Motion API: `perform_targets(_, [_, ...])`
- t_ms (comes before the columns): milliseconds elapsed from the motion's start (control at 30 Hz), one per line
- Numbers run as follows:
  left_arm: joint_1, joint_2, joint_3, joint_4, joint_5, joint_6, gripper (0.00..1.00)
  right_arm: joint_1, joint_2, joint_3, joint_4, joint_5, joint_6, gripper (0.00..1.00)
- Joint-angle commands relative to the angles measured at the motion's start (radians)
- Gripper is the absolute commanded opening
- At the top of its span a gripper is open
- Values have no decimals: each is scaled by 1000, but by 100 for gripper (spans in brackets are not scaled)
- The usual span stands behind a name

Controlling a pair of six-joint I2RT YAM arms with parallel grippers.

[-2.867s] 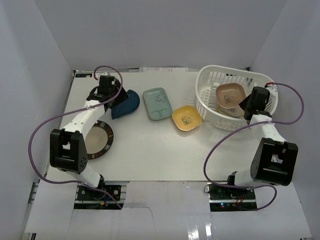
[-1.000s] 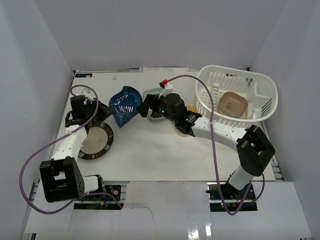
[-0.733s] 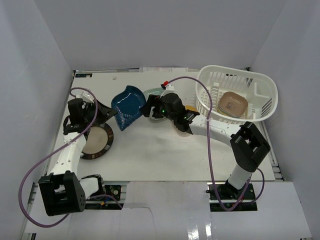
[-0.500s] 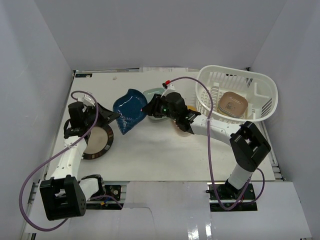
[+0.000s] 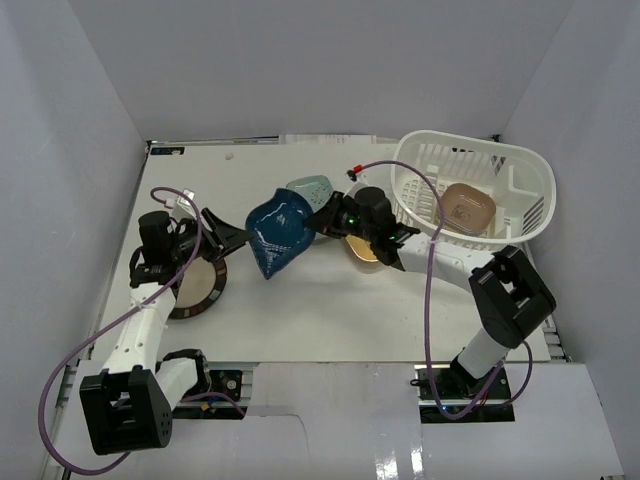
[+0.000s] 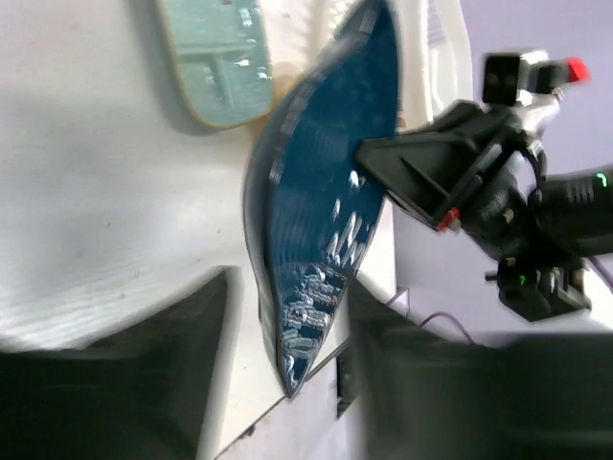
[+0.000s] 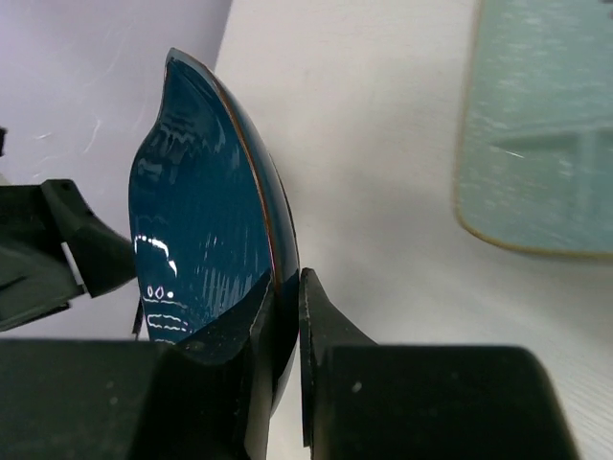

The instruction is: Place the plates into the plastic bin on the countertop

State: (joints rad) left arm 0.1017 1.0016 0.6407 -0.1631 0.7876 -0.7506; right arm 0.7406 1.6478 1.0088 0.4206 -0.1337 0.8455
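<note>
My right gripper is going to let go of the dark teal leaf-shaped plate so that it rests on the pink-tan plate inside the white bin (image 5: 451, 204).
The dark teal leaf-shaped plate (image 5: 280, 232) is held on edge above the countertop (image 5: 300, 300). My right gripper (image 5: 322, 222) is shut on its rim; the right wrist view shows both fingers clamping the rim (image 7: 285, 316). My left gripper (image 5: 225, 238) is open just left of the plate, whose tip (image 6: 321, 211) sits between the spread fingers without touching. The round dark-rimmed plate (image 5: 195, 285) lies under the left arm. The pale green plate (image 5: 310, 187) and the yellow plate (image 5: 362, 248) are partly hidden. The white bin (image 5: 520, 165) holds a pink-tan plate (image 5: 468, 207).
White walls enclose the countertop on three sides. The right arm stretches from the bin's front across the yellow plate. The pale green plate (image 7: 541, 144) lies flat just beyond the held plate. Cables loop off both arms.
The right arm left the bin and gripped the teal plate; the left gripper let it go. The plate has since tilted up and moved right and nearer; the left gripper followed it, open.
</note>
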Motion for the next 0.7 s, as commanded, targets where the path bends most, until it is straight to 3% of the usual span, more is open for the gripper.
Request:
perform_targets(0, [-45,-60,17,71,151,5,71,-146,-173,-70,70,-32,38,8])
perform_targets(67, [-69,-70,7,70,160,20,83,-228,-238,-96,57,-58,46,8])
perform_targets(100, [-82,-77,4,68,167,31,95,-315,-299,-102,34,-70,43,8])
perform_targets(133, [-123,-86,1,50,168,55,98,-357,-327,-89,-1,-76,2,8])
perform_targets(267, [-216,-116,5,-27,110,158,98,-567,-413,3,-294,-34,-164,8])
perform_targets(400, [-292,-127,-18,-87,18,244,98,-820,-427,25,-399,6,-252,8])
perform_targets(567, [-306,-153,-4,-139,-46,275,98,-974,-311,81,-419,-75,-266,8])
perform_targets(667, [-307,-173,-3,-164,-106,278,98,-995,-244,140,-494,-58,-286,8])
